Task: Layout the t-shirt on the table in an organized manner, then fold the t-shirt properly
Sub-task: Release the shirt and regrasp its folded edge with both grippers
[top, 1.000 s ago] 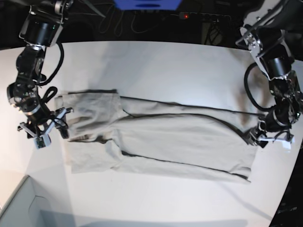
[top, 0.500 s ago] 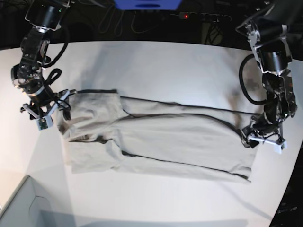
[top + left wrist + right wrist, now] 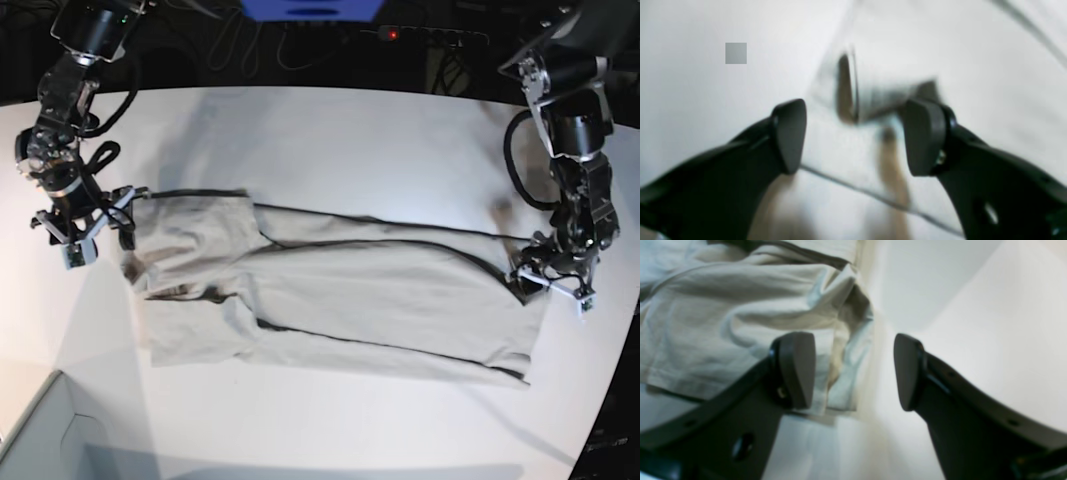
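Note:
The flap's folded corner stops short of the t-shirt's edge, so next I close my open left gripper and pinch the flap's corner alone, leaving the t-shirt layer (image 3: 848, 156) beneath on the table.
The light grey-beige t-shirt (image 3: 350, 300) lies on the white table (image 3: 350, 130) as a long band, its sides folded in. My right gripper (image 3: 92, 232) stands open at the band's left end. In the right wrist view its fingertips (image 3: 796, 370) straddle the bunched edge of the t-shirt (image 3: 740, 320), one pad over cloth and the other over bare table (image 3: 973, 323). My left gripper (image 3: 552, 282) is open at the band's right end. In the blurred left wrist view the gripper (image 3: 855, 136) has a corner of the t-shirt (image 3: 873, 96) between its spread jaws, not clamped.
A pale grey box corner (image 3: 40, 440) sits at the near left. Cables and a power strip (image 3: 420, 35) run behind the table's far edge. The table's curved edge passes close to the right of my left arm (image 3: 575, 140).
My right gripper moved toward the far edge, up along the shirt's left end. My left gripper shifted slightly inward onto the right end. The shirt has stayed put.

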`<action>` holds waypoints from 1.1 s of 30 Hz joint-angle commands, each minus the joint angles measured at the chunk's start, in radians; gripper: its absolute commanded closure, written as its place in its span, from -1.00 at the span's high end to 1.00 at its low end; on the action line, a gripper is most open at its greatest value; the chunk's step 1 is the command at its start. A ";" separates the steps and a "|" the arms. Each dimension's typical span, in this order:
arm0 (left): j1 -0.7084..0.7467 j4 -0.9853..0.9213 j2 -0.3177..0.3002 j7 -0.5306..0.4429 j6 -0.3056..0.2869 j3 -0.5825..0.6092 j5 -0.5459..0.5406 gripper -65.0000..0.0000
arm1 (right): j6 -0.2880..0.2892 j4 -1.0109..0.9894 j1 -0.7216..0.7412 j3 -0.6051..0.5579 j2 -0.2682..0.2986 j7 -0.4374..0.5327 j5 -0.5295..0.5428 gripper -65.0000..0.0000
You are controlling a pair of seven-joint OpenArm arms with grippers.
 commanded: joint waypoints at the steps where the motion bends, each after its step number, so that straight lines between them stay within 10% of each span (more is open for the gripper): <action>1: -0.038 -0.012 -0.011 -0.017 -0.003 0.002 -0.003 0.35 | -0.004 0.017 0.013 0.002 0.009 0.024 0.018 0.15; 14: -0.062 -0.038 -0.011 -0.018 -0.005 0.002 -0.003 0.00 | -0.004 0.011 -0.001 0.002 0.009 0.024 0.018 0.15; 33: -0.079 -0.101 -0.017 -0.132 0.006 0.143 -0.009 0.00 | -0.004 0.014 -0.016 0.002 0.011 0.024 0.018 0.15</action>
